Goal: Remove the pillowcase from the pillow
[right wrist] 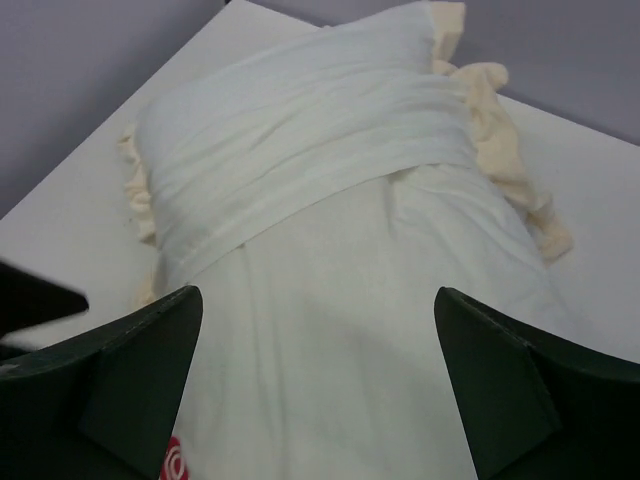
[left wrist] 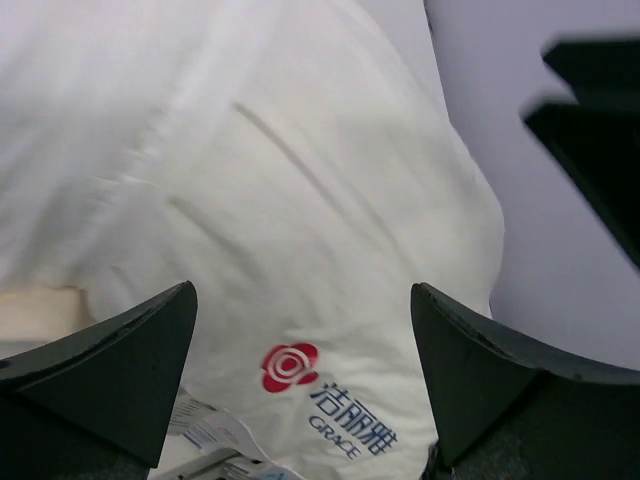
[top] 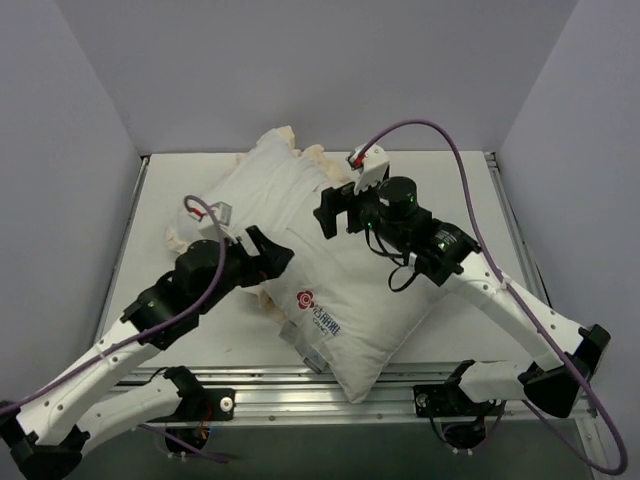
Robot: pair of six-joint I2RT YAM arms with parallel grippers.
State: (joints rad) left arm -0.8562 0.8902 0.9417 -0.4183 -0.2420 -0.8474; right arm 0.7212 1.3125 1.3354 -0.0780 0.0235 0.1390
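I need to next move my right gripper to the pillow's red logo (top: pixel 301 294) (right wrist: pixel 178 445), near the paper label, and grab the bare pillow there.
The plump white pillow (top: pixel 355 300) lies diagonally on the table, its near end bare, with a red logo (top: pixel 305 298) and a paper label (top: pixel 308 345). The pillowcase (top: pixel 268 178) shows its pale cream-white face with a cream frill (top: pixel 290 135) and wraps only the far end; its hem crosses the pillow in the right wrist view (right wrist: pixel 300 205). No grey face shows. My left gripper (top: pixel 276 254) is open and empty at the pillow's left side, above the logo (left wrist: pixel 290 366). My right gripper (top: pixel 334 209) is open and empty over the pillow's middle (right wrist: pixel 330 330).
The white table (top: pixel 465 200) is walled on three sides by pale grey panels. A metal rail (top: pixel 250 385) runs along the near edge, and the pillow's corner overhangs it. The right arm's purple cable (top: pixel 470 180) loops above the table's right side.
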